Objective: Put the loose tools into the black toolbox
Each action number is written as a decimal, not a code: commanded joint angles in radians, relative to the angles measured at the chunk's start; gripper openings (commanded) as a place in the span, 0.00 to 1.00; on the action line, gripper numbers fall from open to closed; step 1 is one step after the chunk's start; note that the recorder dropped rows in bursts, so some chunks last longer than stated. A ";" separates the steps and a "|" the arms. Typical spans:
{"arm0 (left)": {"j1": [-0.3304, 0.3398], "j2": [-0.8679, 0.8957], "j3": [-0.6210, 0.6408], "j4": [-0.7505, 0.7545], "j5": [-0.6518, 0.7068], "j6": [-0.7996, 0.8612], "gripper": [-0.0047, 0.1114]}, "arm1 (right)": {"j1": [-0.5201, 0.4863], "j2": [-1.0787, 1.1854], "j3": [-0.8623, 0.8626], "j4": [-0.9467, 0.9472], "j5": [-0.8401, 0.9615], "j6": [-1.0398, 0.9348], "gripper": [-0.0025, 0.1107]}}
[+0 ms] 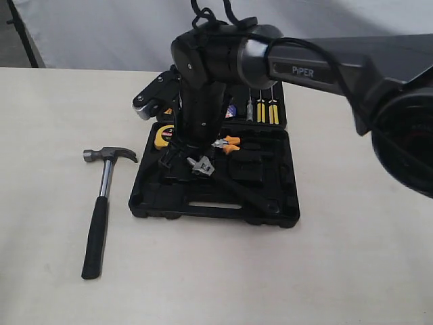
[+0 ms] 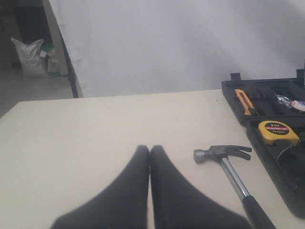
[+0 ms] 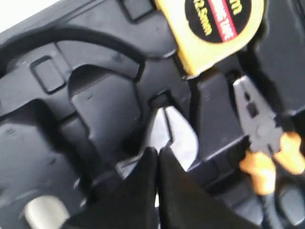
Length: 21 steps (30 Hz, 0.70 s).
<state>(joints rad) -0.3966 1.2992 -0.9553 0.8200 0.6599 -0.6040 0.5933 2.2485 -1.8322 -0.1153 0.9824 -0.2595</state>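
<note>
The wrench's black handle lies at a slant across the near half of the toolbox. Next, my right gripper opens, grips the wrench head (image 1: 201, 166) and turns the wrench into its hollow in the toolbox.
The black toolbox (image 1: 157, 203) lies open on the table, both halves flat. The silver adjustable wrench (image 1: 202, 166) rests slanted across its near half, black handle pointing to the front right corner. My right gripper (image 1: 181, 161) reaches down over the wrench head (image 3: 179, 136); its fingers are shut, tips (image 3: 157, 150) just above the metal. The claw hammer (image 1: 103, 196) lies on the table left of the case. Shut and empty, my left gripper (image 2: 150, 148) hovers over bare table beside the hammer (image 2: 228, 164). A small clear-wrapped item (image 2: 289, 102), apparently the tape roll, sits in the far half.
A yellow tape measure (image 1: 162, 137) and orange-handled pliers (image 1: 229, 143) sit in their recesses beside the wrench head. Yellow-handled screwdrivers (image 1: 267, 112) fill the far half, with an orange knife (image 2: 245, 101). My right arm hides much of the case's left side.
</note>
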 commanded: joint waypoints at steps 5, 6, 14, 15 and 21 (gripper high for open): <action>0.003 -0.008 0.009 -0.014 -0.017 -0.010 0.05 | -0.006 0.035 -0.070 -0.063 0.045 0.042 0.02; 0.003 -0.008 0.009 -0.014 -0.017 -0.010 0.05 | -0.006 0.032 -0.078 -0.063 0.066 0.089 0.02; 0.003 -0.008 0.009 -0.014 -0.017 -0.010 0.05 | -0.010 0.034 -0.168 -0.121 0.214 0.376 0.02; 0.003 -0.008 0.009 -0.014 -0.017 -0.010 0.05 | -0.010 0.036 -0.168 -0.121 0.213 0.394 0.02; 0.003 -0.008 0.009 -0.014 -0.017 -0.010 0.05 | -0.012 0.061 -0.168 -0.118 0.215 0.480 0.31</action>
<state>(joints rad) -0.3966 1.2992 -0.9553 0.8200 0.6599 -0.6040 0.5910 2.2988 -1.9975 -0.2245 1.1867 0.1816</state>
